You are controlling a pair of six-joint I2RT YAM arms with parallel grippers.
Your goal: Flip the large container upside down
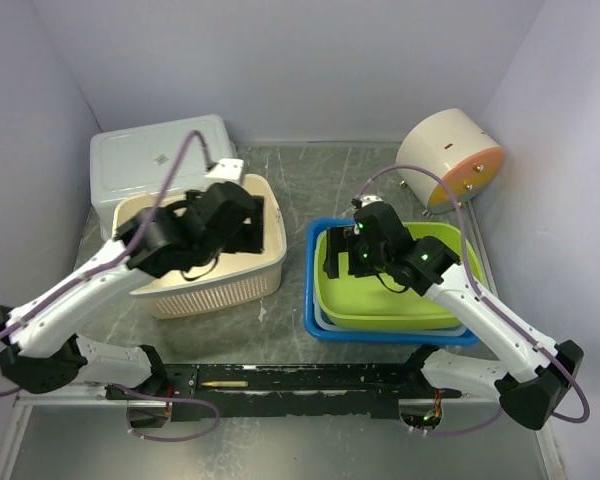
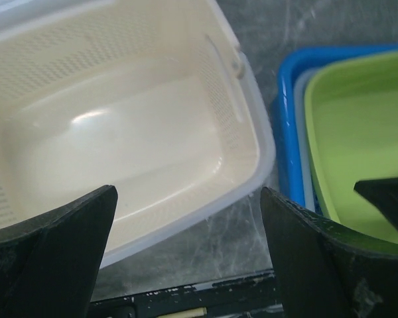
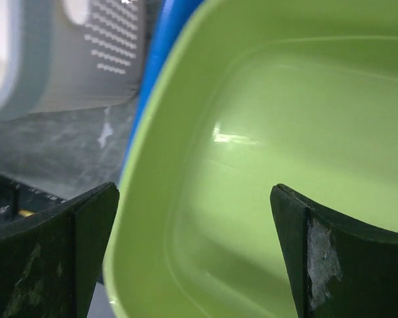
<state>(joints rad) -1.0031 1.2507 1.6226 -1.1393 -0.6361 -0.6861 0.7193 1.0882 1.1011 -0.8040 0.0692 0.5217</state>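
The robot's left gripper needs to next move to the cream basket's short rim [image 1: 277, 213] [image 2: 247, 86] facing the blue tub and close on the middle of that rim.
A cream perforated basket [image 1: 215, 290] stands upright at the left, in front of a grey lidded box [image 1: 145, 155]. My left gripper [image 1: 263, 228] hovers open and empty over the basket's right side. In the left wrist view the jaws [image 2: 189, 245] stand wide apart above the basket's near right rim [image 2: 252, 179]. My right gripper [image 1: 336, 255] is open and empty over the left edge of a lime-green tub [image 1: 400, 300]. In the right wrist view the gripper [image 3: 196, 245] straddles the tub's left wall [image 3: 152, 199].
The green tub is nested in a blue tub [image 1: 315, 300], which also shows in the left wrist view [image 2: 288, 132]. A white cylinder with an orange face [image 1: 448, 155] lies at the back right. Walls close in the table on three sides. A black rail [image 1: 280, 380] runs along the front.
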